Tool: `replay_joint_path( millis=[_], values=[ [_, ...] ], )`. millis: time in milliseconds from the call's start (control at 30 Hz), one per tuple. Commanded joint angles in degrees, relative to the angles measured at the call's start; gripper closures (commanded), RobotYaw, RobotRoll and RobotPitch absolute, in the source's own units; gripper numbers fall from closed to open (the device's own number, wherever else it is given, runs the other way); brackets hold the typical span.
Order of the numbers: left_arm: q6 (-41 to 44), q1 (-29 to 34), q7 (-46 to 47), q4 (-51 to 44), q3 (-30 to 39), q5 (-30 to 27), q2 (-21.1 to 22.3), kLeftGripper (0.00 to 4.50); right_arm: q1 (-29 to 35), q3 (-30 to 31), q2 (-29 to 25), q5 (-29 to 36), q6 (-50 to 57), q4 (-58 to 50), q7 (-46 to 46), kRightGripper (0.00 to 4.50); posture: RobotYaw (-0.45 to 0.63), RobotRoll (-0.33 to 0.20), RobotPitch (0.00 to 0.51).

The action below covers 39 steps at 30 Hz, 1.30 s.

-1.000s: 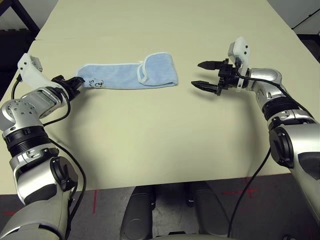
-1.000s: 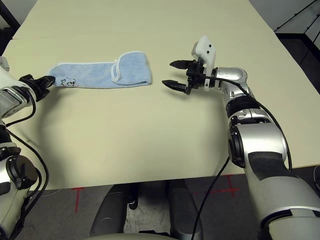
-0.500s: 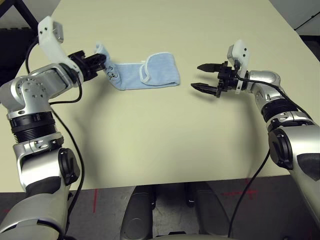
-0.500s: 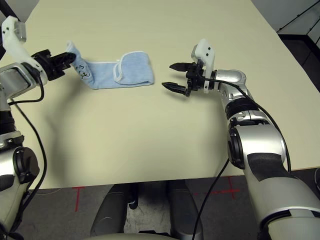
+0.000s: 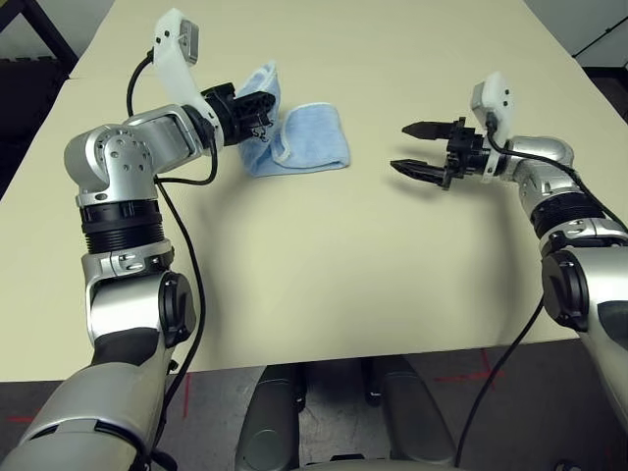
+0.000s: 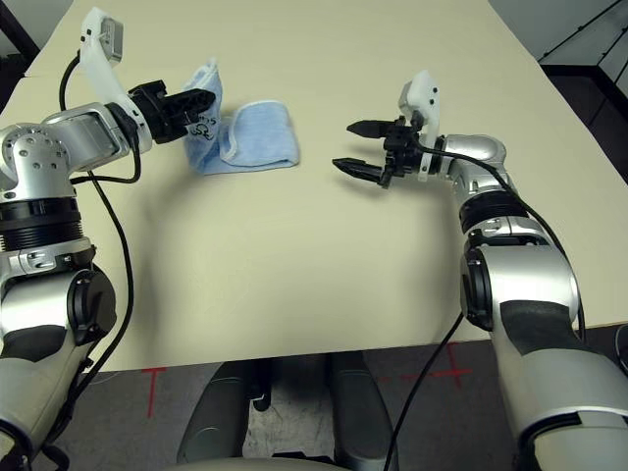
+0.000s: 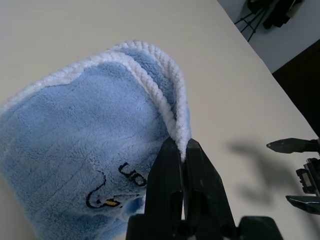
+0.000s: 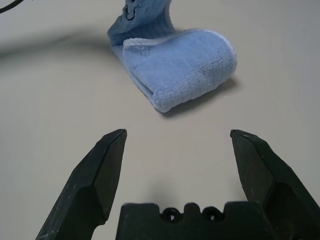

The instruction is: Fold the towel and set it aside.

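Next, my left gripper lets go of the towel's raised end on the folded part (image 5: 331, 143), close to the edge that faces my right gripper. That end is now held just left of the folded part.
The light blue towel (image 5: 309, 139) with white edging lies on the far left part of the table, its right end folded over. My left gripper (image 5: 265, 106) is shut on the towel's left end (image 7: 125, 130), holding it lifted just left of the folded part; a dark emblem shows on the raised cloth. My right gripper (image 5: 412, 147) hovers open to the right of the towel, a short gap away, fingers (image 8: 107, 165) pointing at it with nothing between them.
The cream table (image 5: 324, 275) stretches wide in front of and behind the towel. Dark floor lies past its left and right edges.
My left gripper has carried the towel's left end up and to the right, toward the folded part. My right gripper stays open and has drifted slightly right.
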Motion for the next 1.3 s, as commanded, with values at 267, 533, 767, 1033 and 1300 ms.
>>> replay_joint_path(
  millis=[267,533,767,1033,1300],
  values=[
    [0.0,-1.0,-2.8,1.4,-3.8,1.2,-3.2,4.46,1.1,-0.2,-1.3,-0.4,-0.7,-0.2,-0.1,0.00,0.01,0.000,0.221],
    [-0.6,-2.1,-2.2,1.7,-5.3,2.4,-7.8,4.46,1.0,-0.1,-0.7,-0.4,-0.9,-0.3,-0.6,0.00,0.01,0.000,0.221],
    [-1.6,-0.1,-1.0,3.8,-7.1,5.2,-11.0,4.46,0.9,0.2,-0.6,-0.7,-1.0,-0.3,-1.1,0.00,0.01,0.000,0.225],
    [-2.6,1.7,-0.6,3.8,-8.2,6.8,-13.4,2.64,0.9,0.5,-0.4,-1.2,-1.5,-0.2,-1.8,0.00,0.02,0.000,0.225],
    [-8.1,1.0,4.4,4.7,-1.3,4.9,-20.0,0.02,0.7,0.6,0.0,-1.9,-1.7,0.0,-2.7,0.00,0.02,0.000,0.225]
  ],
)
